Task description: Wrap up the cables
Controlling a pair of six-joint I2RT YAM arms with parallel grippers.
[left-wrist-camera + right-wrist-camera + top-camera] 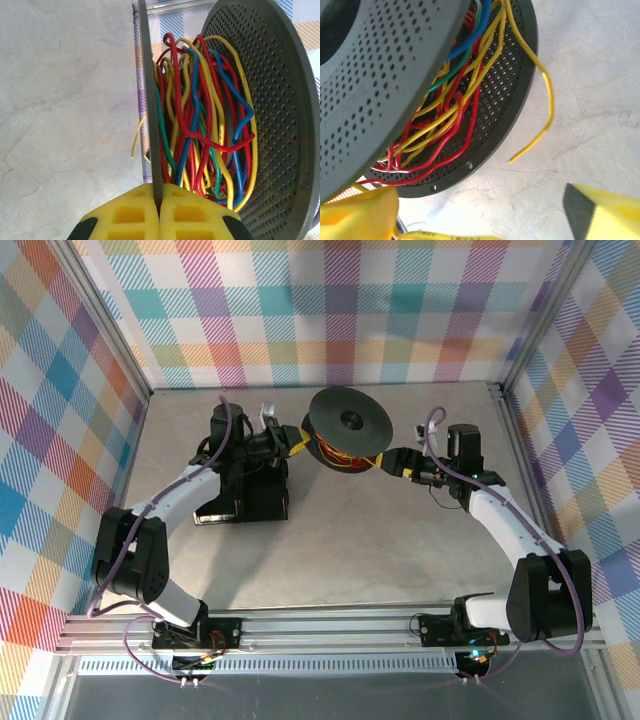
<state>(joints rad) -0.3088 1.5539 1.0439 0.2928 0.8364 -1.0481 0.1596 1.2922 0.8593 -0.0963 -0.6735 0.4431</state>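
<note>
Next, my left gripper lets go of the spool on the bare table (372, 480) between the black box and my right gripper.
The cables (340, 456) are thin red, yellow, blue and green wires wound loosely on a dark grey perforated spool (350, 420) in mid-table. In the left wrist view the cables (205, 115) fill the gap between the spool's two flanges. My left gripper (160, 192) is shut on the thin edge of the nearer flange (149, 100); from above the left gripper (298, 438) sits at the spool's left side. My right gripper (392, 464) is just right of the spool. In its wrist view the right gripper (485, 220) is open with a yellow cable between its fingers, and a loose yellow cable end (546, 102) hangs free off the spool (512, 95).
A black box (245, 498) lies under the left arm. A small white piece (268, 412) sits by the left wrist. Plaid walls with aluminium posts (112, 330) close in the marble-look table (400, 560) on three sides.
</note>
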